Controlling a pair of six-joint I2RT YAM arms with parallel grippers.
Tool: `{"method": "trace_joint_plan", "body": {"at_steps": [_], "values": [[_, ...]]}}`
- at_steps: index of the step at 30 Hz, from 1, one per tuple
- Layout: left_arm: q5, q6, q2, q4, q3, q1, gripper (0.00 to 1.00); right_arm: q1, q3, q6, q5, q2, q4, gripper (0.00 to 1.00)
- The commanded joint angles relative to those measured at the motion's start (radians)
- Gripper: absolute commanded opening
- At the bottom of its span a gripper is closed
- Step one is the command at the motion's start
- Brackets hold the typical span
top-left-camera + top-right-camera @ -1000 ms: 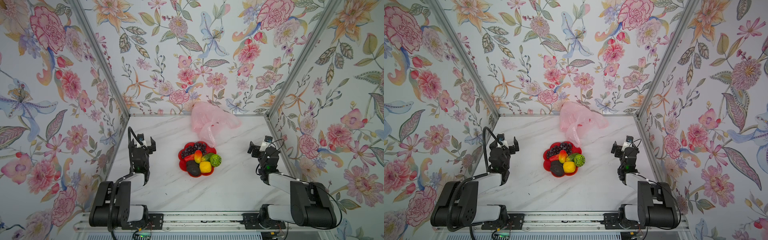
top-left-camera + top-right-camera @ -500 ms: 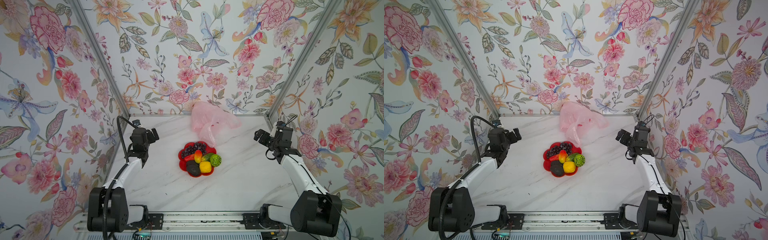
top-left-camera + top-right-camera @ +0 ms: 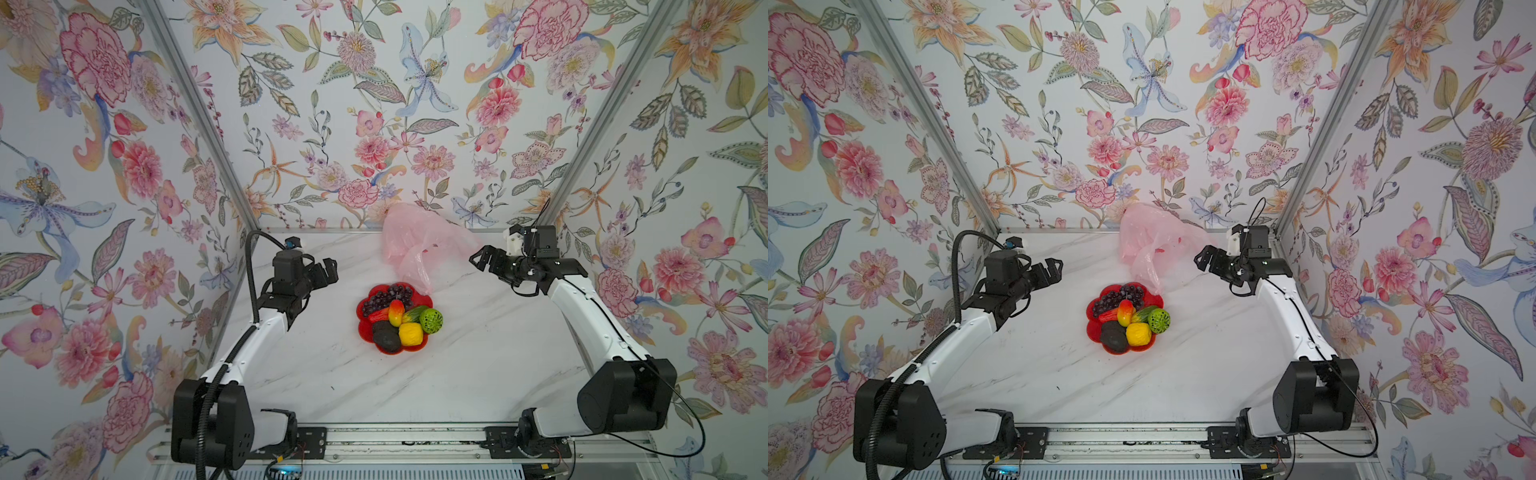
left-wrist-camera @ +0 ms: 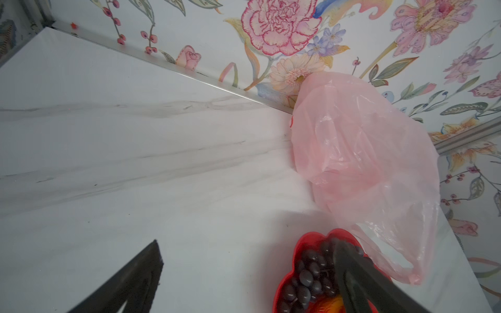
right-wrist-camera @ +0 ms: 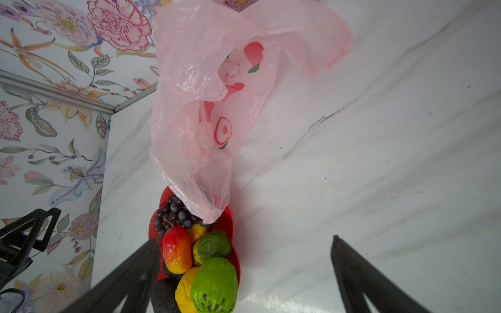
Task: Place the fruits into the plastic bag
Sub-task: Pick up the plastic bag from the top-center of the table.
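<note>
The plastic bag's loose end (image 3: 473, 247) (image 5: 330, 58), the one that stretches away from the plate toward my right gripper, will be gripped by that gripper.
The fruits lie heaped on a red flower-shaped plate (image 3: 362, 330) mid-table: purple grapes (image 3: 386, 297), a red-yellow mango (image 3: 395, 311), a green netted ball (image 3: 431, 320), a yellow lemon (image 3: 410, 333) and a dark avocado (image 3: 386, 338). The pale pink plastic bag (image 3: 415, 245) lies crumpled behind the plate against the back wall, one handle loop draped over the plate's far rim (image 5: 217, 214). My left gripper (image 3: 328, 270) hovers open left of the plate. My right gripper (image 3: 478, 259) hovers open right of the bag. Both are empty, as the left wrist (image 4: 245, 242) and right wrist (image 5: 244, 238) views show.
Floral walls close in the marble table (image 3: 457, 365) on the left, back and right. An aluminium rail (image 3: 395, 432) runs along the front edge between the two arm bases. The bag carries red printed marks (image 5: 223, 130).
Both arms have lifted from a folded pose near the front and stretched toward the back of the table. Both grippers stayed open. The plate, the fruits and the bag have not moved.
</note>
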Motion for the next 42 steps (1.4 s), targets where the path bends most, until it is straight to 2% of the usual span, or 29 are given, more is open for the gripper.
{"method": "trace_joint_plan", "body": {"at_steps": [1,11,19,29,42], "values": [[0.024,-0.015,0.020,-0.056,0.091,-0.071,0.99,-0.001,0.069,0.011,-0.009,0.056,-0.045,0.99],[0.001,-0.147,0.205,-0.075,0.287,-0.339,0.99,-0.008,0.164,0.003,-0.001,0.176,-0.045,0.99],[-0.003,-0.145,0.440,-0.184,0.526,-0.504,0.94,-0.055,0.112,-0.012,-0.024,0.154,-0.042,0.99],[-0.031,-0.121,0.651,-0.427,0.791,-0.592,0.90,-0.102,-0.009,-0.006,-0.048,0.083,0.011,0.99],[-0.144,-0.077,0.860,-0.625,1.058,-0.606,0.90,-0.125,-0.032,0.006,-0.076,0.094,0.064,0.99]]}}
